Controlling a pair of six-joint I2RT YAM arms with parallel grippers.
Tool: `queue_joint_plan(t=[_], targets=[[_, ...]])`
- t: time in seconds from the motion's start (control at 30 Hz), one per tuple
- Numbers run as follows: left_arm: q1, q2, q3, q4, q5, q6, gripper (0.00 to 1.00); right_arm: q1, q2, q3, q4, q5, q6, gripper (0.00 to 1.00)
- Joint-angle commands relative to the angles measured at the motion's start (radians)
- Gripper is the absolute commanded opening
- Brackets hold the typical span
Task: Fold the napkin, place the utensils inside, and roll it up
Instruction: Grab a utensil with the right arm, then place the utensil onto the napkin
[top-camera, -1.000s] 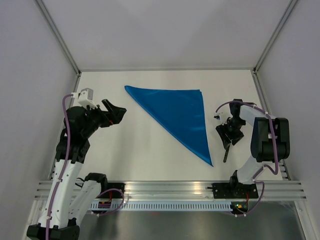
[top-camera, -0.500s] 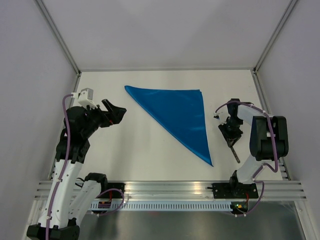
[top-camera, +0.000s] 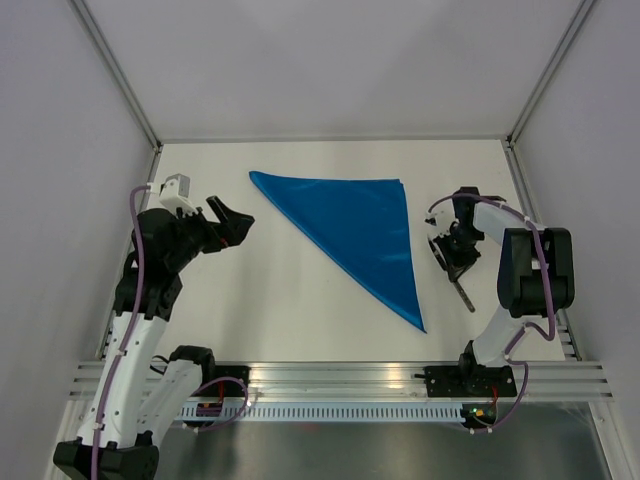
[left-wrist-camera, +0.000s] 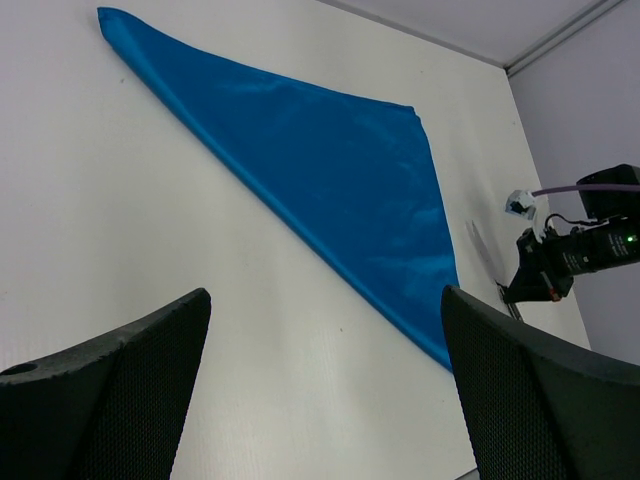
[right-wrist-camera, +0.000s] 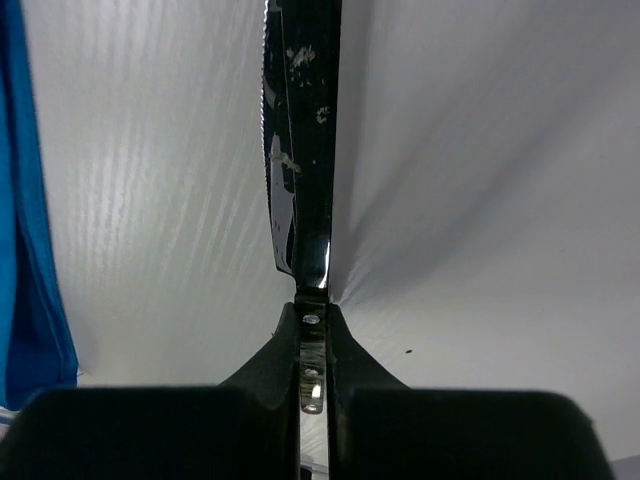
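Note:
The knife, now held low over the table, will go down from my right gripper onto the blue napkin, just inside its long slanted edge (top-camera: 320, 239).
The blue napkin (top-camera: 355, 225) lies folded into a triangle in the middle of the table, its long point toward the near edge; it also shows in the left wrist view (left-wrist-camera: 330, 170). To its right, my right gripper (top-camera: 452, 252) is shut on the knife (top-camera: 466, 296), which sticks out toward the near edge. The right wrist view shows the fingers (right-wrist-camera: 312, 312) clamped on the knife (right-wrist-camera: 305, 150), low over the table, with the napkin's edge (right-wrist-camera: 25, 250) at far left. My left gripper (top-camera: 228, 215) hangs open and empty left of the napkin (left-wrist-camera: 325, 292).
White table with a raised frame rim (top-camera: 330, 140) at the back and sides. A metal rail (top-camera: 340, 375) with both arm bases runs along the near edge. The right arm (left-wrist-camera: 575, 250) shows beyond the napkin in the left wrist view.
My right gripper has shut on the knife and shifted slightly toward the back. The knife has swung from pointing near-left to pointing near-right. The left arm has barely moved.

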Motion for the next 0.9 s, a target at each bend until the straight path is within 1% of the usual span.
queue_joint_plan(t=[0.0,0.17,0.2,0.37,0.5,0.63,0.77,0.83,0.87], targets=[[0.002,0.014,0.016,0.037,0.02,-0.024,1.0,0.007,-0.026,0.116,0.027,0.007,0.048,0.0],[0.002,0.037,0.021,0.037,0.007,-0.022,1.0,0.01,-0.023,0.227,-0.055,-0.026,0.048,0.01],[0.002,0.04,0.024,0.037,0.005,-0.022,1.0,0.041,-0.022,0.266,-0.065,-0.027,0.048,0.0],[0.001,0.066,0.042,0.039,-0.004,-0.022,1.0,0.099,0.024,0.427,-0.147,-0.058,0.065,0.0],[0.001,0.085,0.065,0.037,-0.004,-0.025,1.0,0.196,0.079,0.53,-0.19,-0.07,0.086,0.0],[0.001,0.102,0.094,0.024,-0.007,-0.03,1.0,0.283,0.183,0.656,-0.256,-0.105,0.097,0.0],[0.002,0.106,0.117,0.011,-0.016,-0.038,1.0,0.386,0.268,0.78,-0.285,-0.162,0.112,0.0],[0.001,0.109,0.125,0.007,-0.024,-0.038,1.0,0.421,0.311,0.814,-0.286,-0.17,0.124,0.0],[0.001,0.108,0.134,-0.004,-0.029,-0.038,1.0,0.455,0.326,0.857,-0.289,-0.171,0.127,0.0]])
